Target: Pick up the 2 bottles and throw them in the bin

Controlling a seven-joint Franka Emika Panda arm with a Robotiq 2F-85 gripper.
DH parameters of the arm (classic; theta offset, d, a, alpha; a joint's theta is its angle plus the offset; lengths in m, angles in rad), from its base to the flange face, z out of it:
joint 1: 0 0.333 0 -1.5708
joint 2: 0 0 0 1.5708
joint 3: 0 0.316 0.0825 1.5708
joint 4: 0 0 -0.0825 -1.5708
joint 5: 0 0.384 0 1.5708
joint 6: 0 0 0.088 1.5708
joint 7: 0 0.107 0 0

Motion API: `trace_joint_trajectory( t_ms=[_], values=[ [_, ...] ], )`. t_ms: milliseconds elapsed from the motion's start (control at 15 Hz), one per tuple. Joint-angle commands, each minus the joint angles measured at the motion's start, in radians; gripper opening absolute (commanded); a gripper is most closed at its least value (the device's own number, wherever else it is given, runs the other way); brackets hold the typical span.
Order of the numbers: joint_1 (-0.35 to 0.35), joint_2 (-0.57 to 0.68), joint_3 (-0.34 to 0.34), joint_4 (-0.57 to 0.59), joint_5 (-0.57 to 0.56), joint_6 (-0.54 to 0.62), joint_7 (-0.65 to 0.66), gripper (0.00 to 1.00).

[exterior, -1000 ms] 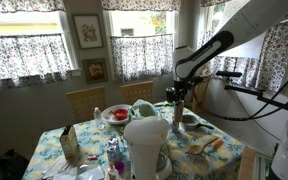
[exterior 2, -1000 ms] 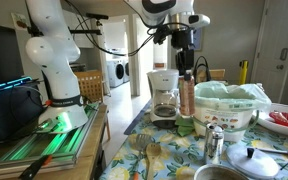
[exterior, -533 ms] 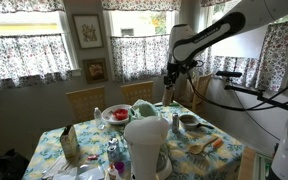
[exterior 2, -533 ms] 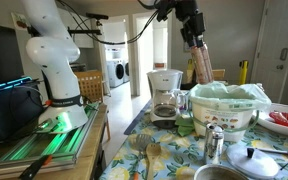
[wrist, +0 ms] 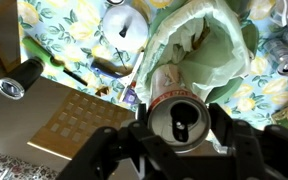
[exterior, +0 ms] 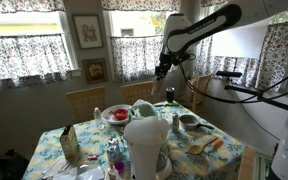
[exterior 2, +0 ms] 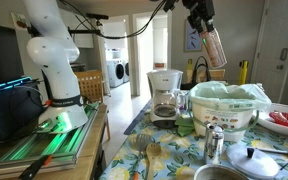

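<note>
I have the pale tan-sided drink can in my gripper. Next, I will let go of it high above the open bag lining the bin [exterior: 144, 107] [wrist: 212, 38].
My gripper [exterior 2: 206, 28] is shut on a pale, tan-sided drink can with a red band near its top, holding it tilted high above the table. In the wrist view the drink can's open metal top [wrist: 174, 112] sits between my fingers [wrist: 176, 142], right over the bin [wrist: 209, 55], a white tub lined with a green bag [exterior 2: 229, 100]. The gripper also shows in an exterior view [exterior: 164, 68], above the green bin [exterior: 142, 106]. A small dark bottle-like thing [exterior: 168, 96] stands behind the bin; I cannot make it out clearly.
A floral cloth covers the table [exterior: 84, 135]. On it are a red bowl [exterior: 117, 114], a coffee maker [exterior 2: 164, 95], a silver shaker [exterior 2: 215, 143] and a pot lid [exterior 2: 254, 158]. Chairs [exterior: 84, 100] stand behind.
My gripper has lifted the drink can further up and across, tilting it, so that it now hangs above the bin.
</note>
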Motion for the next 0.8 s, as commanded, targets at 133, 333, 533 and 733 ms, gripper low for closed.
trace_joint_trajectory(
  t_ms=[133, 333, 533, 733],
  values=[
    [0.028, 0.081, 0.009, 0.098, 0.084, 0.042, -0.055, 0.38],
    [0.037, 0.111, 0.015, 0.128, 0.105, 0.044, -0.066, 0.38],
    [0.037, 0.124, 0.020, 0.147, 0.112, 0.026, -0.062, 0.38],
    [0.037, 0.132, 0.021, 0.159, 0.117, 0.023, -0.063, 0.38]
  ],
)
